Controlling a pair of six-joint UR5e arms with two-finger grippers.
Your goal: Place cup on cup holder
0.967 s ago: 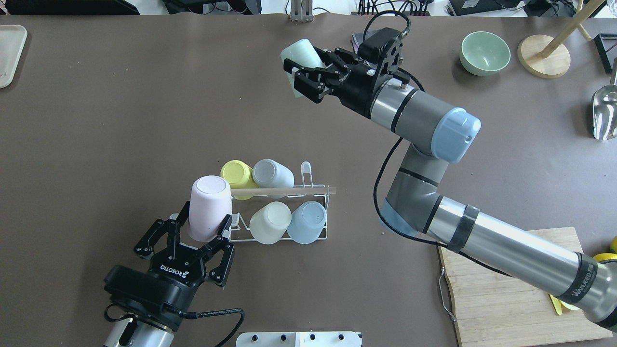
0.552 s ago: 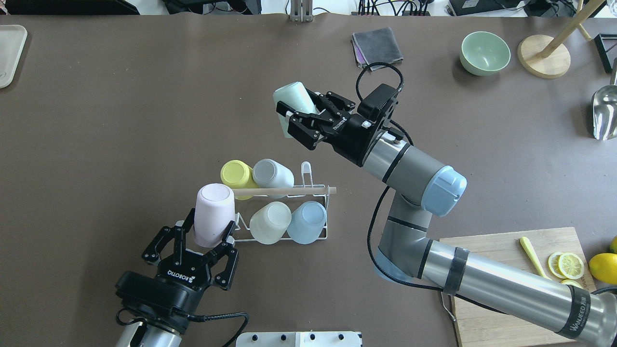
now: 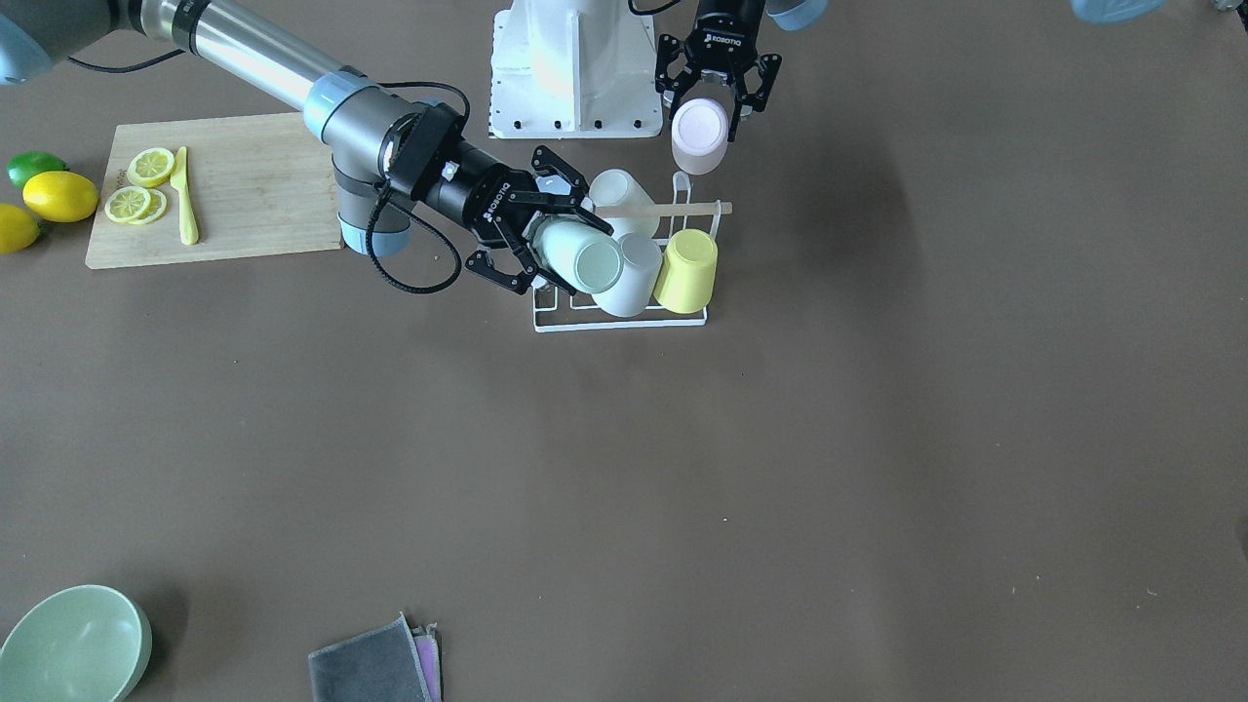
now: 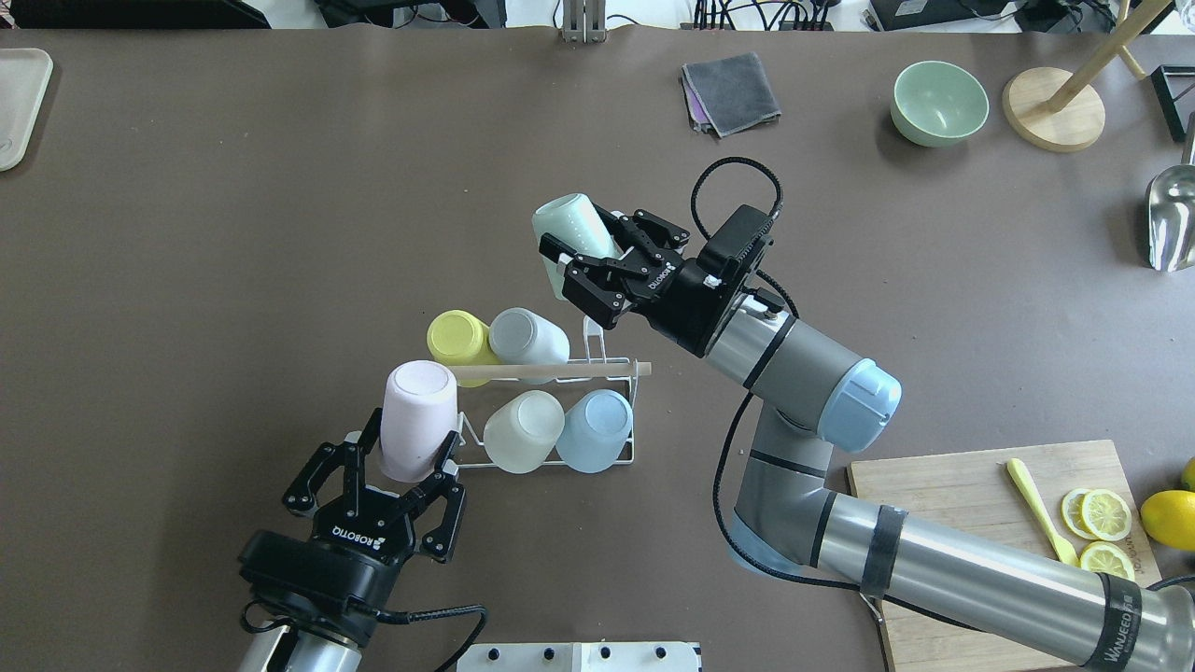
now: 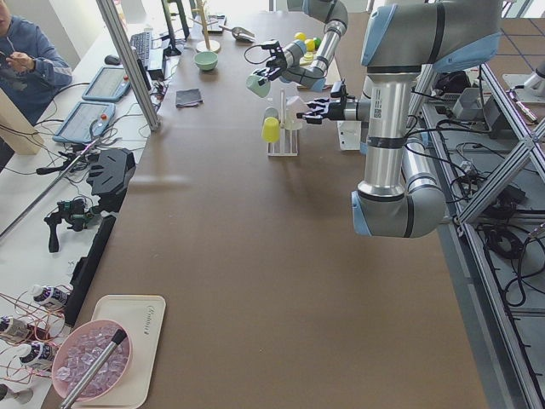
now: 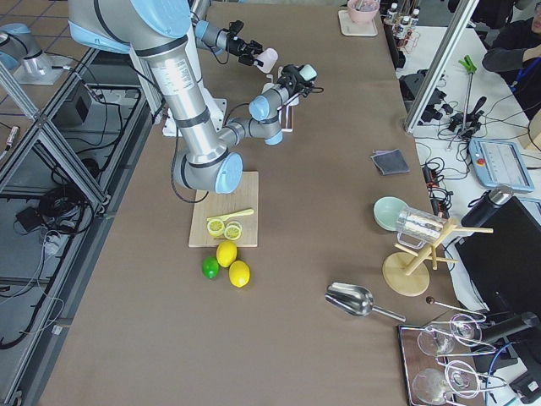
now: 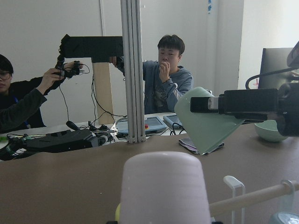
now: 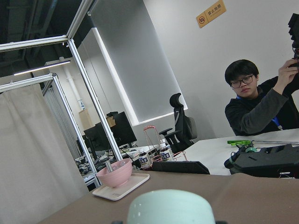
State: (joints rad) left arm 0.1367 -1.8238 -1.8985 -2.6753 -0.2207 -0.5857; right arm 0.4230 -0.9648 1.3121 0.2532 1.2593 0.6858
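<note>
Next, I release the pink cup with my left gripper on the empty peg (image 3: 692, 174) beside the white cup, across from the yellow cup.
The cup holder (image 4: 560, 371) is a white wire rack with a wooden dowel on top, standing mid-table and also seen from the front (image 3: 619, 327). A yellow cup (image 4: 457, 336), a grey cup (image 4: 527, 336), a white cup (image 4: 523, 429) and a blue cup (image 4: 595, 429) sit on its prongs. My left gripper (image 4: 411, 450) is shut on a pink cup (image 4: 417, 415), bottom up, at the rack's left end. My right gripper (image 4: 577, 261) is shut on a mint cup (image 4: 569, 229), held tilted in the air just beyond the rack's far right corner. The left wrist view shows the pink cup (image 7: 163, 186) below the mint cup (image 7: 205, 121).
A cutting board (image 4: 971, 560) with lemon slices and a yellow knife lies at the near right. A green bowl (image 4: 938, 101), a grey cloth (image 4: 733, 91), a wooden stand (image 4: 1055, 107) and a metal scoop (image 4: 1172, 219) sit along the far right. People sit beyond the far edge.
My right arm has carried the mint cup from the table's far side down toward the rack. My left gripper with the pink cup has shifted slightly right and back toward the robot.
</note>
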